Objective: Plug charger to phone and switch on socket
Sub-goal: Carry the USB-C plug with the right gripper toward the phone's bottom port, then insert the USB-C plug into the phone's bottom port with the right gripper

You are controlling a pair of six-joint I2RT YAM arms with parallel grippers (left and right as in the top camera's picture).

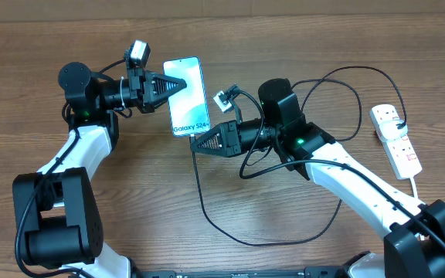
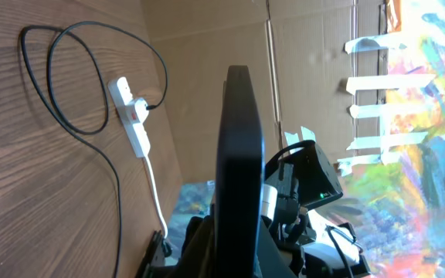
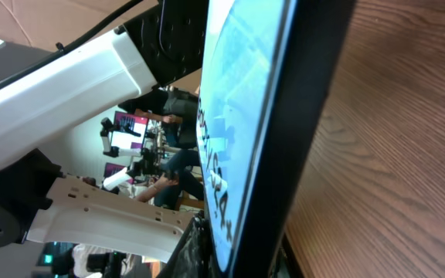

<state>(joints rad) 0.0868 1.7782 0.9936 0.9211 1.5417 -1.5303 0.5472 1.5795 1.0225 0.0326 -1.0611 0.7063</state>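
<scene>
My right gripper needs to open, grip the connector in line with the phone (image 1: 192,140) and push, because it lies crosswise to the charger connector at the phone's bottom edge.
The phone (image 1: 185,96), with a light blue screen and "Galaxy S24+" text, is held off the table, screen up. My left gripper (image 1: 171,86) is shut on its left side; in the left wrist view the phone (image 2: 239,170) shows edge-on between the fingers. My right gripper (image 1: 196,144) sits at the phone's bottom end, shut on the end of the black charger cable (image 1: 202,193). The connector itself is hidden. In the right wrist view the phone (image 3: 242,131) fills the frame right at the fingers. The white socket (image 1: 393,139) lies at the far right, with the cable plugged into it.
The black cable loops across the table's middle and front (image 1: 253,241) and arcs behind my right arm (image 1: 346,73). The socket's thick white cord (image 1: 416,182) runs toward the front. The socket (image 2: 130,116) and cable loop (image 2: 76,77) also show in the left wrist view. Cardboard stands behind the table.
</scene>
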